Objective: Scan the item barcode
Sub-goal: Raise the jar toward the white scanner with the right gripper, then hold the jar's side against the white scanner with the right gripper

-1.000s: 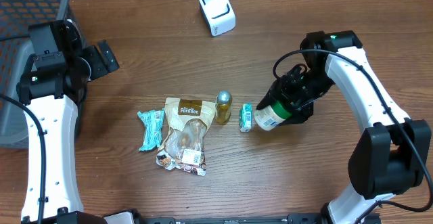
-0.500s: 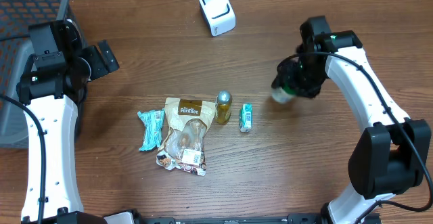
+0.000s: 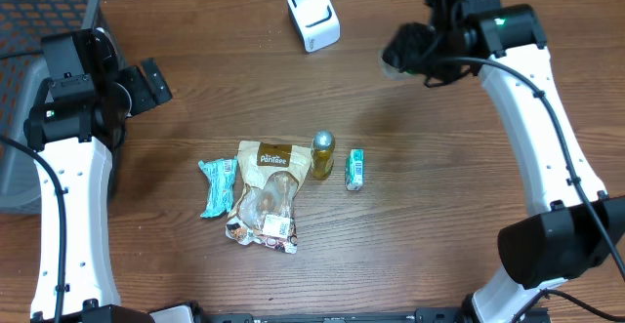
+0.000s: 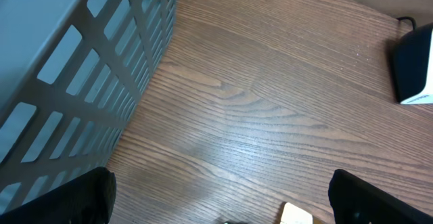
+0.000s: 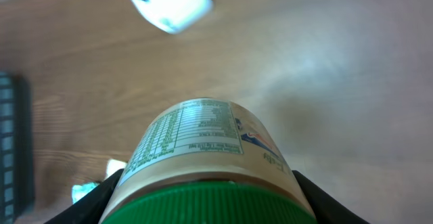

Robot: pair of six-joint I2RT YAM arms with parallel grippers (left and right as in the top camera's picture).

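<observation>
The jar is to go on the open table [image 3: 487, 148] well beyond the small teal box, away from the gold bottle. I need to let go of it there with my right gripper.
My right gripper [image 3: 408, 50] is shut on a jar [image 3: 394, 56] with a green lid and a printed label, held above the table at the back right. In the right wrist view the jar [image 5: 203, 143] fills the lower frame, with black fingers [image 5: 95, 198] on both sides of it. The white scanner [image 3: 313, 16] stands at the back centre, to the left of the jar; the right wrist view catches this scanner [image 5: 166, 1] blurred, beyond the jar. No barcode can be made out on the label. My left gripper [image 3: 148, 82] stands open and empty at the far left.
A grey basket [image 3: 39, 30] sits at the left edge, close to my left arm. In the middle of the table lie a teal packet [image 3: 217, 186], a tan snack bag [image 3: 267, 196], a small gold bottle [image 3: 323, 154] and a small teal box [image 3: 355, 169].
My right arm has lifted the jar from beside the small teal box and carried it up and back toward the scanner. The left arm has not moved.
</observation>
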